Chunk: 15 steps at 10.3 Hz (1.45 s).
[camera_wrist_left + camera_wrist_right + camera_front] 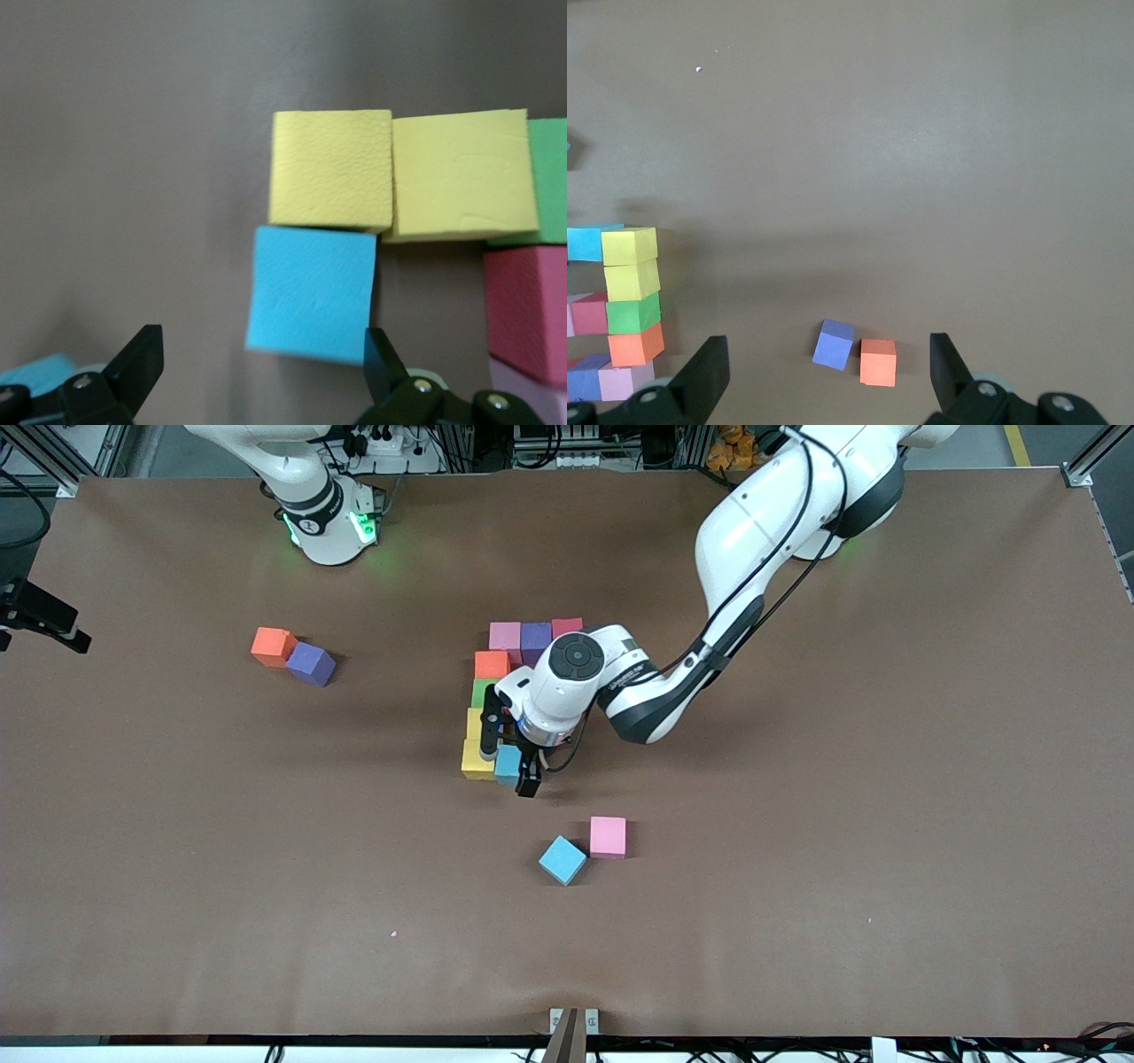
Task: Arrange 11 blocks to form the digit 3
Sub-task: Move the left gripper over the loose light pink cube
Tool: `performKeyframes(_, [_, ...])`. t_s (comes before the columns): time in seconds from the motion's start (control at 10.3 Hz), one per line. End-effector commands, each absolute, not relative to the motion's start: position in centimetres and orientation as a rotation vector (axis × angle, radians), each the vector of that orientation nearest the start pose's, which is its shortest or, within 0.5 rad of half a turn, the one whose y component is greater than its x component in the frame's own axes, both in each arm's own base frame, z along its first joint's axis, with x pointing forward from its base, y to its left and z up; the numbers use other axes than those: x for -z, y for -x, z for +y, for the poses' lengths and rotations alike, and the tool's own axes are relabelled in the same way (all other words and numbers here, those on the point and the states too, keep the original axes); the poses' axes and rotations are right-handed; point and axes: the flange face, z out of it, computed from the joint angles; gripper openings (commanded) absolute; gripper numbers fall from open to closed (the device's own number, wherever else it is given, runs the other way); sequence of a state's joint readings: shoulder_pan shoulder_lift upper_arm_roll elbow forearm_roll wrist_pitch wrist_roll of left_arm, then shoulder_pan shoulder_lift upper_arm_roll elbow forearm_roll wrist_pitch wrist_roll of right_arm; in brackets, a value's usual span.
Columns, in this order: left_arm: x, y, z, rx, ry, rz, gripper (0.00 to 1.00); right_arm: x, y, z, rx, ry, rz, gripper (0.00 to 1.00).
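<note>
My left gripper should next close on the near and far sides (608, 838) of the loose pink block, which is sitting beside the loose sky blue block.
Several blocks stand joined mid-table: pink (505, 635), purple (535, 638), red (567, 626), orange (492, 664), green (483, 691) and two yellow (476, 760). A sky blue block (508, 764) (310, 292) rests against the nearer yellow one (330, 168). My left gripper (507, 757) (261, 367) hangs open just over it, its fingers apart from the block's sides. Loose sky blue (563, 860) and pink (608, 837) blocks lie nearer the camera. My right gripper (824, 372) is open, high over a loose purple block (834, 344) and an orange one (878, 362).
The loose orange (272, 646) and purple (310, 663) blocks sit toward the right arm's end of the table. My right gripper juts in at that end's edge. A small bracket (574, 1027) sits at the table's near edge.
</note>
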State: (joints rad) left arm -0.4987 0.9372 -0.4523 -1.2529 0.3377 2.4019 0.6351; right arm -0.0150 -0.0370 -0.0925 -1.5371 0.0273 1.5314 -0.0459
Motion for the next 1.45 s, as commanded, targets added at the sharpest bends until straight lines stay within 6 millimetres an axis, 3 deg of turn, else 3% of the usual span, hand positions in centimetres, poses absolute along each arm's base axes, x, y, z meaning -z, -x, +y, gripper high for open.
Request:
performKeyframes(0.0, [-31.1,-54.5,-54.0,0.383,2.286,2.240,1.00,-65.7,-53.7,-6.0,0.054,3.112,0.095,1.00])
performKeyframes(0.39, [-32.0,-60.7,-46.8,0.394,2.456,2.015,1.00,-65.6,-53.7,-6.3,0.049,3.112,0.105,1.00])
performKeyframes(0.68, [-32.5,-64.0,-42.3,0.409,2.504,1.921,1.00,-65.6,-53.7,-6.2,0.049,3.112,0.100,1.00])
performKeyframes(0.87, [-31.8,-65.4,-41.1,0.478,2.491,1.926,1.00,-65.5,-53.7,-7.1,0.052,3.111,0.124,1.00])
performKeyframes(1.07, [-30.9,-67.6,-37.6,0.511,2.378,2.026,1.00,-65.5,-53.8,-7.1,0.059,3.113,0.125,1.00])
performKeyframes(1.36, [-29.1,-66.7,-38.4,0.475,2.227,2.202,1.00,-65.5,-53.8,-7.0,0.056,3.113,0.122,1.00])
